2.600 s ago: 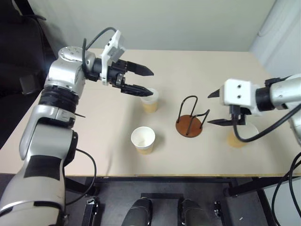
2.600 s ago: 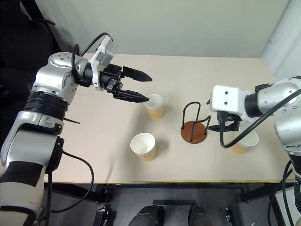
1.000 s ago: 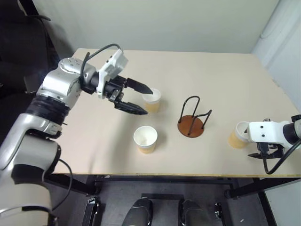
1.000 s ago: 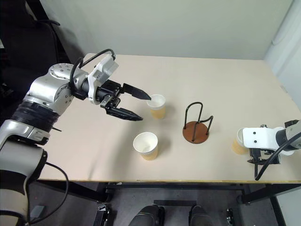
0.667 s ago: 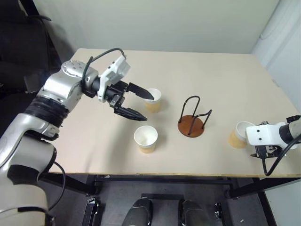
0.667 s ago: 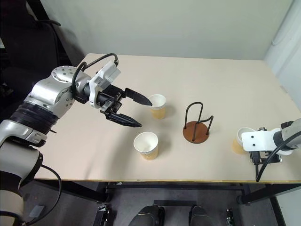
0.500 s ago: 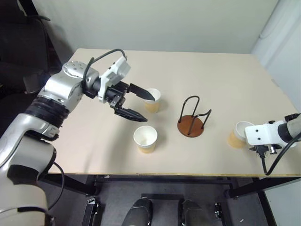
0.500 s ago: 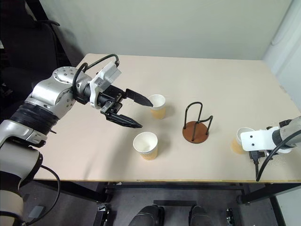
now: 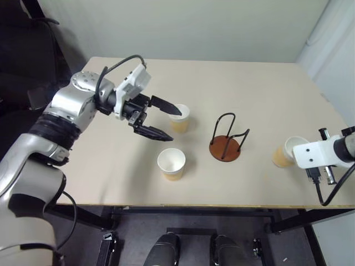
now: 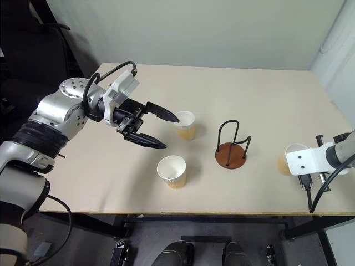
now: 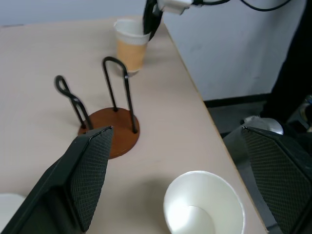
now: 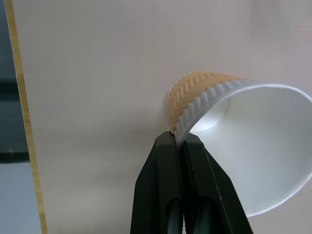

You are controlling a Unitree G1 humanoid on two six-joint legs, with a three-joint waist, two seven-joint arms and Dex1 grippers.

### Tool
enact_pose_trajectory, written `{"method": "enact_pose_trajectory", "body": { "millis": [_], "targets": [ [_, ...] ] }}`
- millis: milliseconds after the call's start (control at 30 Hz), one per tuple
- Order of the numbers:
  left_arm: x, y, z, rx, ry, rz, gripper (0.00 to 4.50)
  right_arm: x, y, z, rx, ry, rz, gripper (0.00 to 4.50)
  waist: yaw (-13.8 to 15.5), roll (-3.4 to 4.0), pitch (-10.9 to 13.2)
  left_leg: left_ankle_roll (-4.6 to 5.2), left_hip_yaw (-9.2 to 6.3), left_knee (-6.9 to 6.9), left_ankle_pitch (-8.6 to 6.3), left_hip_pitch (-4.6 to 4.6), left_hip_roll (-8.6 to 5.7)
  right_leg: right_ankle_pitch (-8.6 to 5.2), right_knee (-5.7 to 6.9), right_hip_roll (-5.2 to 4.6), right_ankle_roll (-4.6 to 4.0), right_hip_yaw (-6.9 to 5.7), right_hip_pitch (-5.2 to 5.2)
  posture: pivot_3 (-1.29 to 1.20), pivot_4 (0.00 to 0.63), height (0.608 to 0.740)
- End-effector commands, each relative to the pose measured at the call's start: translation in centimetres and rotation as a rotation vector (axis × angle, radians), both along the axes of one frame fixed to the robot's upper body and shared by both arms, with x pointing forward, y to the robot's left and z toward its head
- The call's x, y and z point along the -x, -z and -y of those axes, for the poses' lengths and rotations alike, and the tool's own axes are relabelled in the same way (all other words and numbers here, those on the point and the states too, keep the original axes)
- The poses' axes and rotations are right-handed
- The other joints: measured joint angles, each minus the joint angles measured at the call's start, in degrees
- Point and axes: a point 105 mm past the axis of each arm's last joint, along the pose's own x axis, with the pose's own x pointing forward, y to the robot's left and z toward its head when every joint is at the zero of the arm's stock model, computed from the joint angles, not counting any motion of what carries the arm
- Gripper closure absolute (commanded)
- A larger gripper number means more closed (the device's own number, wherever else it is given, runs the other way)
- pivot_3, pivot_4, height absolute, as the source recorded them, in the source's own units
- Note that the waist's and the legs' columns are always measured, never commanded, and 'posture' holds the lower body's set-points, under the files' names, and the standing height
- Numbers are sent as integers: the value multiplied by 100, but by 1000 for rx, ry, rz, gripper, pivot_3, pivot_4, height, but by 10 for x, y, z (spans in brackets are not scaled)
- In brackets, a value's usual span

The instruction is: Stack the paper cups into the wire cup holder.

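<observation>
I need to release the paper cup from my right gripper on the red-brown disc [image 9: 225,148] between the wire cup holder's black loops.
Three tan paper cups are on the table. One paper cup [image 9: 179,117] stands left of the wire cup holder [image 9: 224,145], whose black loops rise from a red-brown disc. My left gripper [image 9: 175,124] is open, with this cup outside its fingers and apart from them. A second paper cup [image 9: 171,163] stands upright nearer the front edge. The third paper cup [image 12: 229,126] is at the far right and tilted. My right gripper [image 12: 178,139] is shut on its rim, one finger inside and one outside.
The beige table [image 9: 255,88] ends just right of the held cup, and its front edge [image 9: 222,206] runs close below it. A pale wall stands behind the table, and a dark chair [image 9: 28,55] is off its left side.
My right gripper has shut on the right cup's rim and has moved it slightly up and away from the front edge, tilting it. The left arm has shifted a little and come lower.
</observation>
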Motion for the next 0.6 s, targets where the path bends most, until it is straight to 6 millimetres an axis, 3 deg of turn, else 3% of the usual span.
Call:
{"method": "enact_pose_trajectory", "body": {
  "millis": [33,133,333,600],
  "targets": [
    [-2,-23,0,25,17,83,0,-4,-47,-14,-68,-9,137,4480,-3,0,0,-1,0,-1,0,-1,0,0,-2,0,0,0,-1,0,150,740],
    [-10,-34,-3,45,-21,118,0,-11,-84,-32,-151,-31,244,4480,-19,3,2,-1,2,-1,0,-7,-3,0,-1,-1,0,4,-9,0,150,740],
    [-14,-37,-5,47,-45,133,0,-16,-114,-59,-227,-95,302,4480,-40,1,1,4,-7,-19,-3,-1,1,-20,-1,2,-13,-3,-13,0,150,740],
    [-13,-37,-11,35,-59,141,0,-7,-107,-96,-322,-187,195,4480,-17,2,1,-36,-3,-25,12,-27,1,-40,3,3,-5,-11,-35,0,150,740]
  ]
}}
